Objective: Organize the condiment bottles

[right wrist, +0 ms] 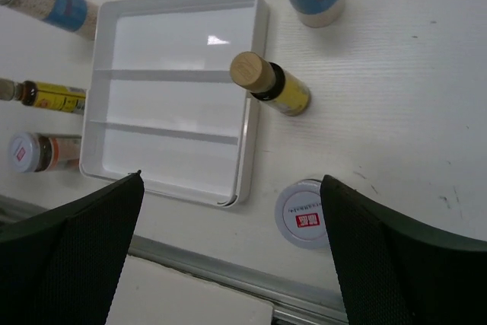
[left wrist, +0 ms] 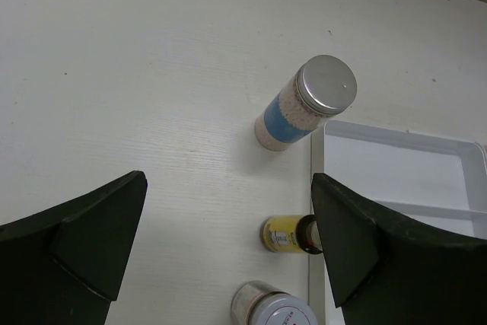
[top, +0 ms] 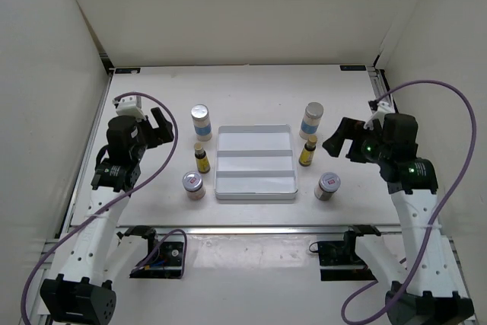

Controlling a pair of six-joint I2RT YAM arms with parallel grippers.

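Note:
Next, my right gripper closes on the lid of the red-labelled jar (top: 329,181) (right wrist: 303,217), which stands on this gripper's side of the white tray.
Three condiment bottles stand on each side of the white tray (top: 255,192). On its left are a blue-labelled jar (top: 201,122), a small yellow bottle (top: 202,159) and a red-labelled jar (top: 193,185). Its right side has a blue-labelled jar (top: 311,120), a yellow bottle (top: 308,151) and a red-labelled jar (top: 328,186). My left gripper (top: 161,129) hovers open, left of its group and above the table, nothing between its fingers (left wrist: 91,241). My right gripper (top: 340,141) is open too, right of the other group.
The tray (right wrist: 255,104) has three long compartments with nothing in them. White walls enclose the table on the left, back and right. A metal rail (top: 243,230) runs along the near edge, with cables looping from both arms.

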